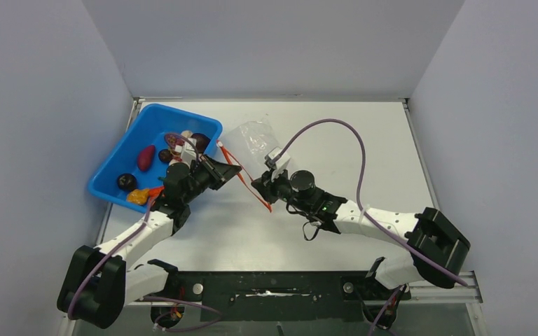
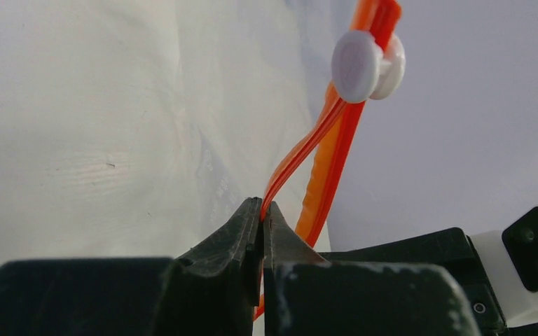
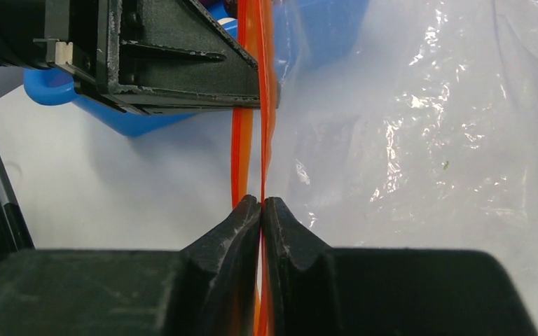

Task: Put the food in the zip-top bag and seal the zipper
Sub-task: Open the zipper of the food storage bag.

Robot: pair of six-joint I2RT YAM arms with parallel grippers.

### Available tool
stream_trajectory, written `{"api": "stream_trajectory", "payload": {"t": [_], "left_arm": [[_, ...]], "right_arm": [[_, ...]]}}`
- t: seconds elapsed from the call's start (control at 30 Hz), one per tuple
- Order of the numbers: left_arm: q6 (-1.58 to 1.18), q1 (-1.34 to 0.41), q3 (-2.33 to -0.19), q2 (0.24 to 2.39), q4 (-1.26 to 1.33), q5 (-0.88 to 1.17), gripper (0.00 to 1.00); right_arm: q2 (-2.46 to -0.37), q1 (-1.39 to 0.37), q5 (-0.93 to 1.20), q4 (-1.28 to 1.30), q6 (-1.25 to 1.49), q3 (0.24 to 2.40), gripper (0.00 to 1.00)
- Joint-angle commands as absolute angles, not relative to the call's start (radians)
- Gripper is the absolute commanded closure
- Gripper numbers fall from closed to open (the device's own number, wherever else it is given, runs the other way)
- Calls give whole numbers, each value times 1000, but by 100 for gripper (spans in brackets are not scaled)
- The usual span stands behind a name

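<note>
My right gripper is low on one of the zipper's pieces, which lie close together, and it should take that piece higher (image 3: 267, 129), near my left gripper, before it pulls them apart.
The clear zip-top bag (image 1: 253, 137) lies mid-table, its red zipper (image 1: 242, 170) stretched between my grippers. My left gripper (image 1: 232, 170) is shut on one strip of the zipper (image 2: 301, 150); the white slider (image 2: 364, 64) sits farther along it. My right gripper (image 1: 260, 187) is shut on the other strip of the zipper (image 3: 265, 133), with crinkled bag film (image 3: 434, 133) to its right. The food (image 1: 145, 157), purple, dark, orange, red and white pieces, lies in the blue bin (image 1: 115, 166) at the left.
The blue bin (image 3: 147, 120) stands against the table's left edge, partly beneath my left arm. A purple cable (image 1: 343, 133) loops over the right arm. Grey walls enclose the white table (image 1: 364, 161) on three sides.
</note>
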State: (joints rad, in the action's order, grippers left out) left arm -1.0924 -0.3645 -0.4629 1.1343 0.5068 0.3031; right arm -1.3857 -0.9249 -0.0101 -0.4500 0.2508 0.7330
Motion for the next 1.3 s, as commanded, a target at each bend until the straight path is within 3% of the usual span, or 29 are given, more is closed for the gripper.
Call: {"api": "stream_trajectory", "payload": {"t": [0.0,0.13,0.4,0.63,0.8,1.27], "left_arm": [[-1088,-359,-523,1107,496,335,100],[-1146,-360,-523,1086,490,346,100],[-1139,-362,-554,1057,407,344,100],[-1085,-362,-572,1052,332,339,100],[-1024,-362,-599,1045,232,326,100],[-749,-356,-762,1014,-131,258,100]], "right_arm": [[-1393,-941,-82,-421,255,813,83],[-1446,-989,-197,-328,207,889,66],[-1493,-1049,-391,-265,129,953,64],[-1523,-1088,-513,-186,88,1015,78],[-1518,-1084,-568,-141,84,1038,100],[-1261,-940,-823,7,182,968,100]]}}
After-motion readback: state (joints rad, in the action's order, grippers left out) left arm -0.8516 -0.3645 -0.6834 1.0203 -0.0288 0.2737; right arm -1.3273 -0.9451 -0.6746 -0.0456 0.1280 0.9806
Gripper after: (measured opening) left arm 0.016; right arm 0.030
